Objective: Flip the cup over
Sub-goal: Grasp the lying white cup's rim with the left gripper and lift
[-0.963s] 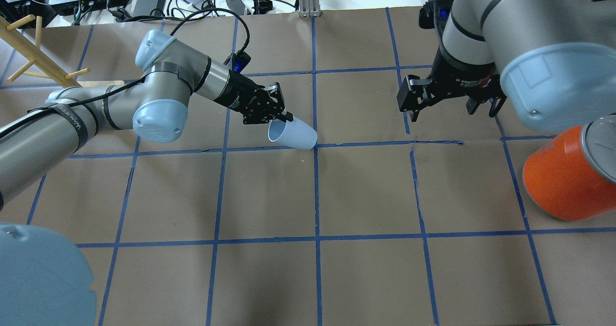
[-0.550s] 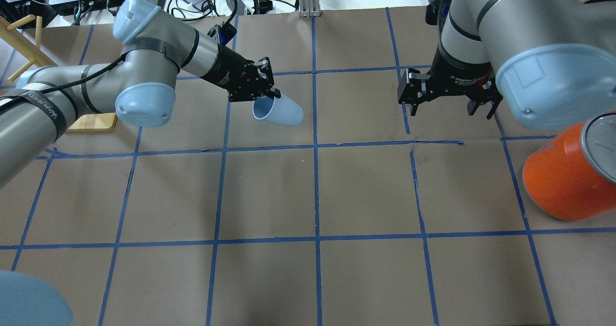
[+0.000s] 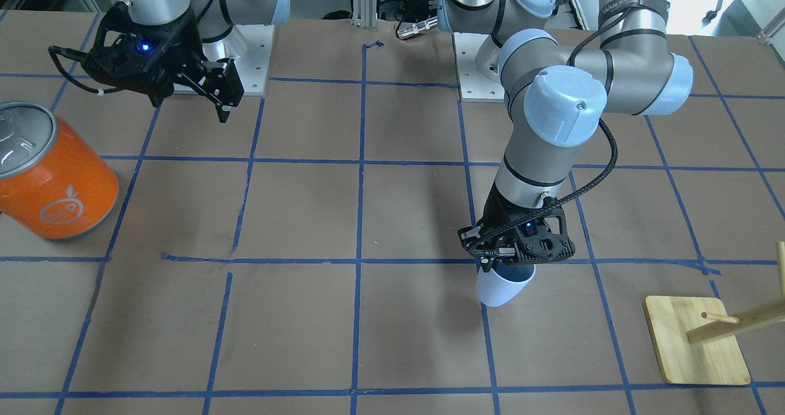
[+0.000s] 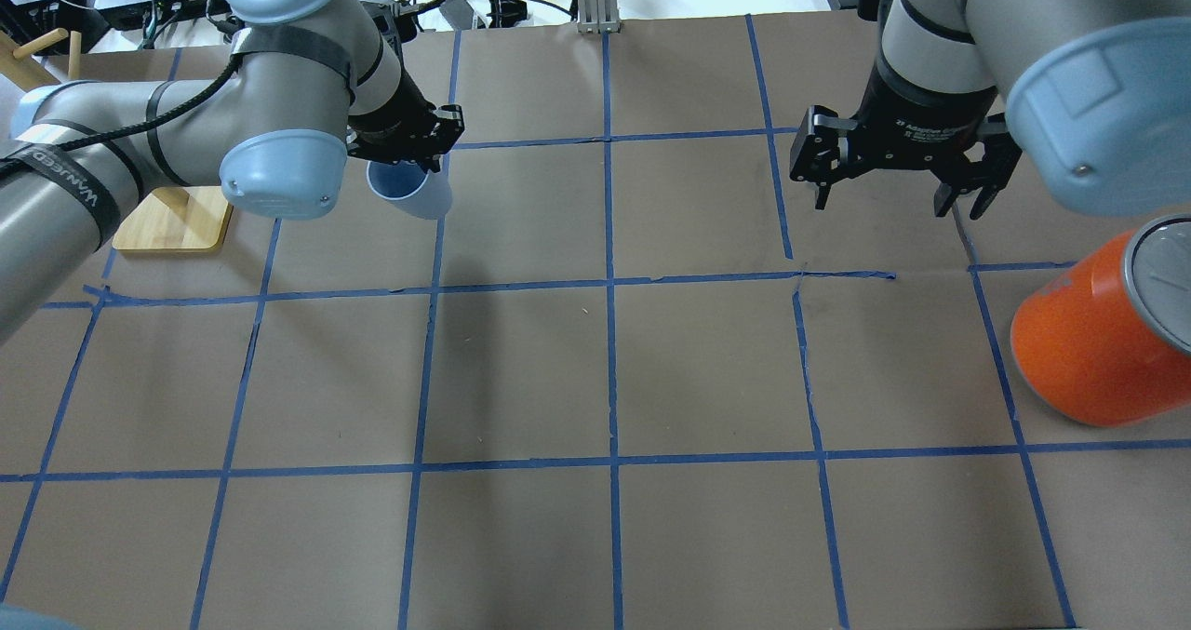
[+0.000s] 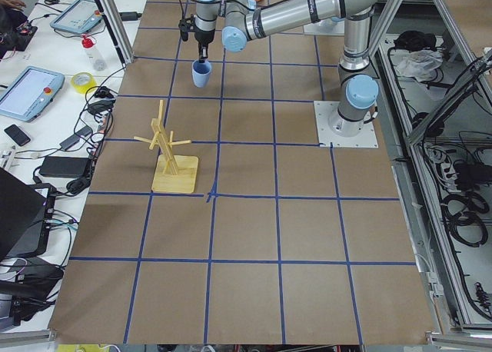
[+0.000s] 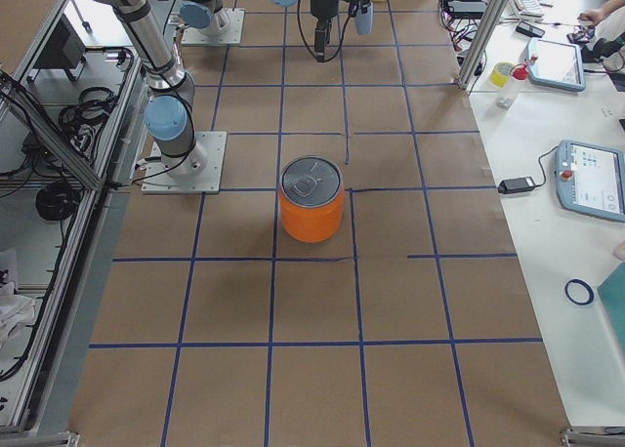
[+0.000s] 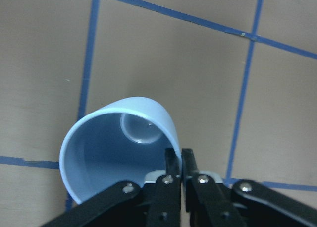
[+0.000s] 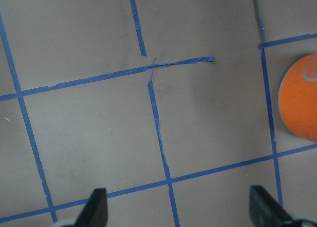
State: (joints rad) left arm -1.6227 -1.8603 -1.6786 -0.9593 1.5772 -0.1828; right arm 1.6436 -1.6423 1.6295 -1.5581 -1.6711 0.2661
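My left gripper is holding the cup and will let go of it on the blue-lined table square point(image 3: 556, 326) next to the wooden peg rack. The cup now hangs close above the table.
The cup point(image 4: 410, 193) is a pale blue tumbler, nearly upright with its open mouth up. My left gripper point(image 4: 417, 165) is shut on its rim from above, one finger inside and one outside. The left wrist view looks into the cup point(image 7: 119, 142), with the fingertips point(image 7: 171, 160) pinching its near wall. From the front, the cup point(image 3: 501, 287) hangs just below the left gripper point(image 3: 514, 266), close above the table. My right gripper point(image 4: 891, 200) is open and empty at the far right, well away from the cup; it also shows from the front point(image 3: 190, 99).
A large orange can point(image 4: 1093, 346) with a silver top stands at the right edge, near my right gripper. A wooden peg rack point(image 4: 172, 219) stands on its base just left of the cup. Cables and electronics lie beyond the far table edge.
My left gripper has carried the cup left and farther from me and turned it from lying on its side to mouth up. My right gripper has shifted slightly right.
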